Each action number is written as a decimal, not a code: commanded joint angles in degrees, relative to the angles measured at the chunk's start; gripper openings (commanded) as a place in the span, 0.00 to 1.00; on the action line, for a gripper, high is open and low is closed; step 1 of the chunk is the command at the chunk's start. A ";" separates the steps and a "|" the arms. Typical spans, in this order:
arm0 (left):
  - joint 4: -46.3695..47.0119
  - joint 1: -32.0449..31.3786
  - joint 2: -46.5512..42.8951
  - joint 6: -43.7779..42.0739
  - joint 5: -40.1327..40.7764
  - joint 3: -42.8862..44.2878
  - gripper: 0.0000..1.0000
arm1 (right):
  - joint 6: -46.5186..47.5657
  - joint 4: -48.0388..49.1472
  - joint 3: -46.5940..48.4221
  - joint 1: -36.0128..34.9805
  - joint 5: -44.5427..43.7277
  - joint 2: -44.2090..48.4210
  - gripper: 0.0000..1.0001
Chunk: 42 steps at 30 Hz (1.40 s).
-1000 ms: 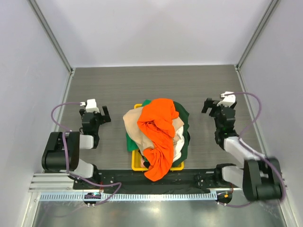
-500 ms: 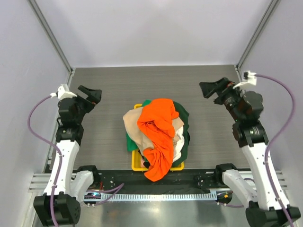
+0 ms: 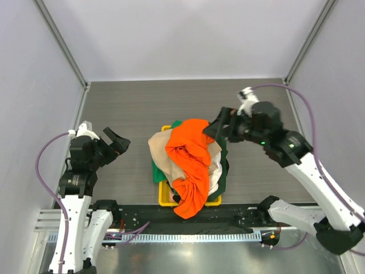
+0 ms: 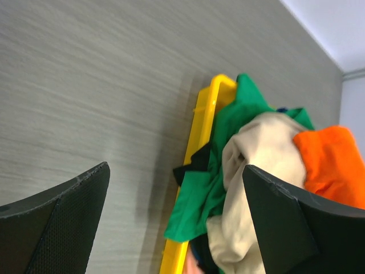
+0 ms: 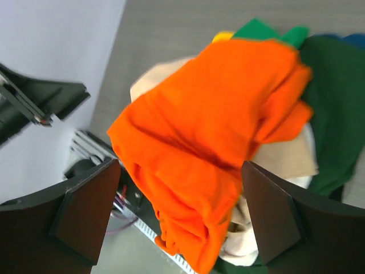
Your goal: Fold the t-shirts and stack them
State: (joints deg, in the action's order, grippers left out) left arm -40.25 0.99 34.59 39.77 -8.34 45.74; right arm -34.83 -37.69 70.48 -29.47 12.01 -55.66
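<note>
My right gripper grabs the middle of the orange shirt's far half (image 3: 189, 142) (image 5: 197, 125) next, where the orange shirt lies on top of the heap.
A heap of t-shirts fills a yellow bin (image 3: 165, 201) at the table's near middle. The bright orange shirt (image 3: 191, 162) lies on top and hangs over the front; it also shows in the right wrist view (image 5: 211, 131). Beige (image 3: 161, 153), dark green (image 3: 222, 165) and white (image 3: 215, 174) shirts lie beneath. The left wrist view shows the green (image 4: 219, 171), beige (image 4: 256, 171) and black (image 4: 197, 162) cloth. My right gripper (image 3: 215, 129) is open and empty, just above the heap's far right edge. My left gripper (image 3: 117, 141) is open and empty, left of the bin.
The grey wood-grain table (image 3: 142, 108) is walled at the back and both sides. A black rail (image 3: 142, 217) and metal frame run along the near edge by the arm bases. The bin's yellow rim (image 4: 208, 108) shows in the left wrist view.
The right arm has swung in and left, from the far right to over the heap. The left arm has risen toward me and its gripper now points at the bin.
</note>
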 commanded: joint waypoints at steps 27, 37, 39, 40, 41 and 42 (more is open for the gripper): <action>-4.92 -27.56 14.34 1.79 18.59 4.70 0.84 | 4.85 -21.73 42.72 -28.89 -74.96 -12.56 0.01; 2.00 -39.22 23.58 9.70 18.54 -4.15 0.78 | 8.46 -21.28 38.07 -28.89 -92.43 1.33 0.01; 4.03 -40.88 25.26 10.59 17.75 -6.18 0.78 | 8.20 -21.19 37.11 -28.88 -92.08 2.04 0.01; 6.30 -41.85 27.01 11.20 17.39 -7.14 0.78 | 7.85 -21.11 36.23 -28.80 -91.64 2.57 0.01; 7.54 -41.86 28.15 11.56 16.87 -7.15 0.78 | 7.67 -21.11 36.22 -28.88 -91.29 2.75 0.01; 8.77 -42.99 29.21 11.65 15.99 -7.67 0.78 | 6.97 -21.19 35.35 -28.80 -91.11 3.01 0.01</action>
State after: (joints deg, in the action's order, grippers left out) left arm -38.44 -40.21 61.76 48.88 8.36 38.81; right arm -27.09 -59.00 108.18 -58.26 -77.38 -50.26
